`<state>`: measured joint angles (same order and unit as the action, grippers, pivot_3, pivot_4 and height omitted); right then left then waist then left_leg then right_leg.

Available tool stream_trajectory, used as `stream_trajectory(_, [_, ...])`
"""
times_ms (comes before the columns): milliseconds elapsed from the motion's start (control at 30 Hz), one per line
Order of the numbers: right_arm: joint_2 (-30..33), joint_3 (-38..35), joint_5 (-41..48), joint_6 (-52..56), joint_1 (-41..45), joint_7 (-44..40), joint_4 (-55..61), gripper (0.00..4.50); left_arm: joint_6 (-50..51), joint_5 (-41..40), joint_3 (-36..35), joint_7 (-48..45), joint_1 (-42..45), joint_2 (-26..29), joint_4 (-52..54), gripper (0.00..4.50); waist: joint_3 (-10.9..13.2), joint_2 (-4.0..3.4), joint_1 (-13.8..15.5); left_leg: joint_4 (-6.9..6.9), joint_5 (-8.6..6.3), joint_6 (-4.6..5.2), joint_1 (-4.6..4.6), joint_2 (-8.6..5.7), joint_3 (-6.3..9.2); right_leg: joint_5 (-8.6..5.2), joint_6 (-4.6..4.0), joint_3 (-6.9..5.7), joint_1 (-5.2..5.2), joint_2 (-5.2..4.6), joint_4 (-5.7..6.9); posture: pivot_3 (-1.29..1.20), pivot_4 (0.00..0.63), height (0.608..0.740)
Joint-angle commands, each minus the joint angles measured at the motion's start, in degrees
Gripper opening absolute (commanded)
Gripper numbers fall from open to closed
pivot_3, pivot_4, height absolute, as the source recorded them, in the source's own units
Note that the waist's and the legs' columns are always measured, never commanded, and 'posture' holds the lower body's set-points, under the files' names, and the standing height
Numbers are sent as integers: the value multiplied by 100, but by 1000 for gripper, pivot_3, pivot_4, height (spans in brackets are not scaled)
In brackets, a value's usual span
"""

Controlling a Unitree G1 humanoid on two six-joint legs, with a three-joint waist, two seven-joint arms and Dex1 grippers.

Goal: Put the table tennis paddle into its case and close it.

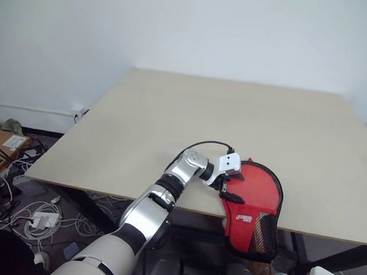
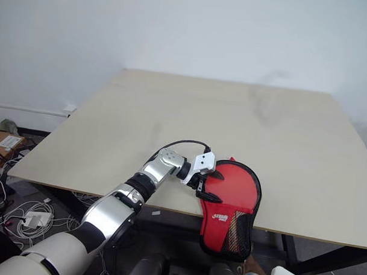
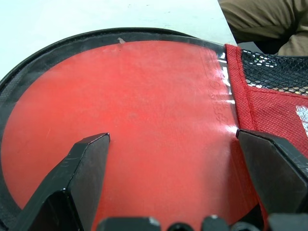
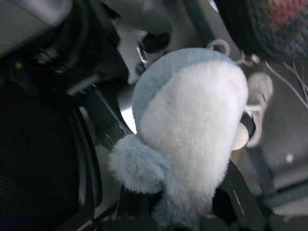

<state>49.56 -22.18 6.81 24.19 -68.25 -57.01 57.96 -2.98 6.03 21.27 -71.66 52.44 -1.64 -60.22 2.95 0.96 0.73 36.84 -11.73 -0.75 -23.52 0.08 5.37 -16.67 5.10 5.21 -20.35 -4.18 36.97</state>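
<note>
Next, I release the plush toy from my right gripper on the overhanging end of the case, at the white logo (image 1: 243, 227) that is beside the black mesh.
The case (image 1: 252, 221) lies at the table's front edge, its red fabric and black mesh end with the white logo hanging over the edge. A smooth round red face (image 3: 139, 120), which looks like the table tennis paddle, lies inside the case's black edging (image 3: 29, 72). My left gripper (image 1: 228, 192) rests over the case's left side, its two black fingers (image 3: 84, 168) spread wide above the red face and holding nothing. In the right wrist view my right gripper (image 4: 187, 211) is shut on a fluffy white and pale-blue plush toy (image 4: 192, 125), off the table over dark gear.
The pale wooden table (image 1: 232, 121) stretches far behind the case, with a white wall beyond. Cables and a power strip (image 1: 39, 220) lie on the floor at the left, near a cardboard box (image 1: 5, 146). A person's olive clothing (image 3: 269, 24) is close beyond the table's edge.
</note>
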Motion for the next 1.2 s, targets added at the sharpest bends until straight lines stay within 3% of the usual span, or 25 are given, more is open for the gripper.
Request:
stream_trajectory(33, [235,375,349,-486,239,-20,204,378,99,176,81,50,-51,26,-152,4500,-1,2,-1,0,0,0,0,1,0,0,0,0,0,1,0,0,0,740])
stream_trajectory(267, [969,1547,916,-115,2047,734,204,377,109,185,95,58,15,0,-166,4500,-5,14,-10,5,1,1,2,2,-1,3,3,0,2,4,1,0,0,740])
stream_trajectory(433, [1609,1887,1792,194,3163,1384,204,377,129,209,119,25,-1,46,-142,4500,-4,17,-2,5,6,9,0,1,0,3,4,1,3,5,0,0,0,740])
stream_trajectory(633, [2705,1741,3306,69,4015,2134,204,375,159,213,146,-25,-17,77,-82,4500,-7,14,-22,4,14,24,2,3,-1,4,3,1,4,5,0,0,0,740])
stream_trajectory(733, [3351,1068,4050,503,3836,2608,204,375,173,210,140,-15,-4,76,-81,4500,-12,9,-21,2,15,25,-2,3,0,4,2,2,2,3,-1,0,0,740])
stream_trajectory(867, [3561,-415,5538,960,3705,2863,204,1759,144,228,147,10,-5,87,-95,4500,-12,14,-20,3,15,26,-5,6,0,5,1,2,4,5,-2,0,0,740])
stream_trajectory(967, [3608,-941,6135,1151,3681,3082,204,2853,127,231,151,20,-3,82,-103,4500,-13,16,-20,4,16,27,-5,6,0,5,1,3,5,5,-2,0,0,740])
stream_trajectory(1100, [3854,-705,6598,919,3838,3855,204,4304,107,230,138,57,33,64,-137,4500,-15,13,-22,4,15,26,-4,6,-1,5,-1,4,2,3,-2,0,0,740])
stream_trajectory(1200, [4088,-327,6855,658,4028,4349,204,4475,101,223,122,89,54,61,-148,4500,-16,10,-23,2,9,15,-4,7,-4,9,-9,4,-1,-1,-6,0,0,740])
